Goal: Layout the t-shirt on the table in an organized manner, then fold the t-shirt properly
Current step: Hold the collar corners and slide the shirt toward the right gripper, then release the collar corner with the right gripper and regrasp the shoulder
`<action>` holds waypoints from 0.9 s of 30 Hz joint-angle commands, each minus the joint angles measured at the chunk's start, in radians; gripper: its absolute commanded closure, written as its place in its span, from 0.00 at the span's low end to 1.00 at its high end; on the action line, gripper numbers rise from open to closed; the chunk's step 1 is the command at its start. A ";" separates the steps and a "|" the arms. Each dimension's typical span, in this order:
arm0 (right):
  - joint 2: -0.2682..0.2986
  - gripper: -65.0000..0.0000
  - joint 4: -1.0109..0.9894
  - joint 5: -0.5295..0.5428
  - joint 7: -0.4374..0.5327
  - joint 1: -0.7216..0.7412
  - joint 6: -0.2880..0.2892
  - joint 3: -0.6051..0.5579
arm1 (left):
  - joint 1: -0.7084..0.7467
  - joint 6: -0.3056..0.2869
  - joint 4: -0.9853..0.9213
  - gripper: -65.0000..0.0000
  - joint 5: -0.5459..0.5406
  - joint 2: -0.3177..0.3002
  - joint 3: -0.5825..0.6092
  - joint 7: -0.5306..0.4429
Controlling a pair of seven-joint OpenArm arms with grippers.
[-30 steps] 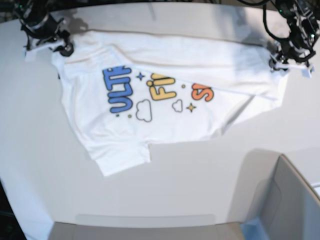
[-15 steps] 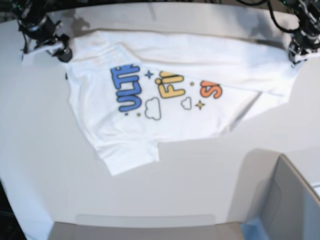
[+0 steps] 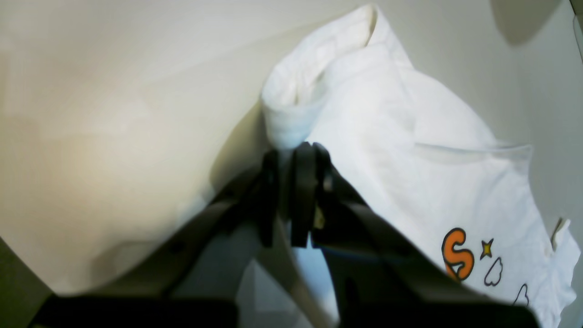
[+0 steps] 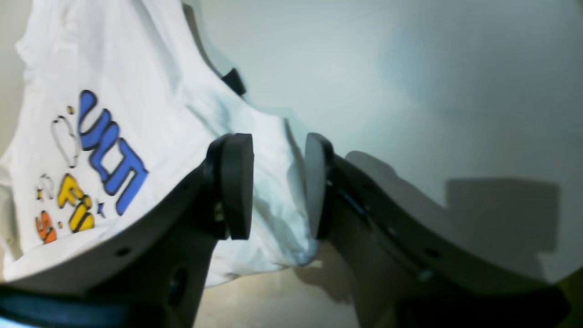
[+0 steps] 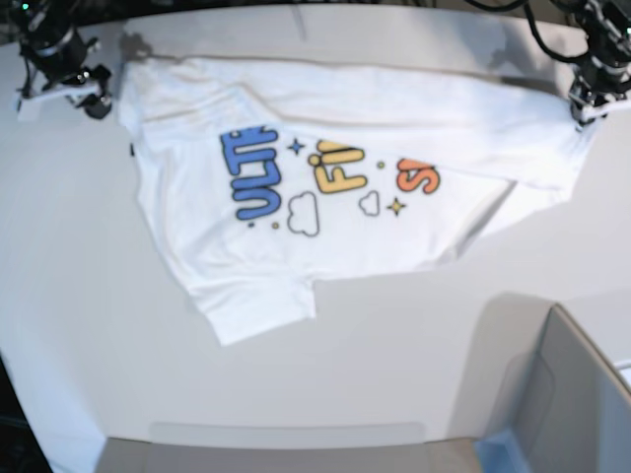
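Observation:
The robot's left gripper needs to release the t-shirt's bunched end on the table, in line with the shirt's edge (image 5: pixel 577 81) nearest the robot.
The white t-shirt (image 5: pixel 325 227) lies print-up across the far half of the table (image 5: pixel 394 345), one sleeve pointing toward the front. Its blue, yellow and orange lettering shows. My left gripper (image 5: pixel 589 106) is at the shirt's right end. In the left wrist view it (image 3: pixel 291 155) is shut on a bunched fold of the t-shirt (image 3: pixel 410 150). My right gripper (image 5: pixel 94 101) hovers just off the shirt's far left corner. Its jaws (image 4: pixel 278 173) stand open, with the cloth (image 4: pixel 136 68) and black neck tag (image 4: pixel 233 81) lying behind them.
A grey box (image 5: pixel 572 394) stands at the near right corner. A grey strip (image 5: pixel 286 439) runs along the front edge. The table's curved far edge passes just behind the shirt.
The shirt has been pulled right and toward the far edge. My left gripper has shut on its right end. My right gripper has opened and drawn left, off the shirt's corner.

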 commanded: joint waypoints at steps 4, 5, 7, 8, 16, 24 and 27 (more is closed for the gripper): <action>0.011 0.69 0.022 0.076 0.014 -0.001 0.010 0.001 | 0.003 0.001 0.017 0.94 -0.006 0.054 -0.116 -0.103; 0.012 0.69 0.022 0.080 0.014 0.000 0.010 0.001 | 0.003 0.001 0.017 0.94 -0.006 0.058 -0.122 -0.112; 0.014 0.69 0.026 0.080 0.014 0.016 0.012 0.001 | 0.003 0.001 0.017 0.94 -0.006 0.060 -0.123 -0.114; 0.016 0.69 0.026 0.080 0.014 0.016 0.012 0.001 | 0.003 0.001 0.017 0.94 -0.006 0.060 -0.123 -0.120; 0.022 0.69 0.028 0.080 0.014 0.011 0.045 -0.083 | 0.008 0.001 0.014 0.94 -0.005 0.055 -0.050 -0.075; 0.098 0.69 0.032 0.078 0.014 0.016 0.091 -0.452 | 0.007 -0.001 0.014 0.94 -0.005 0.057 -0.046 -0.075; 0.152 0.69 0.028 0.067 0.015 0.051 0.085 -0.636 | 0.007 -0.002 0.014 0.94 -0.005 0.057 -0.045 -0.072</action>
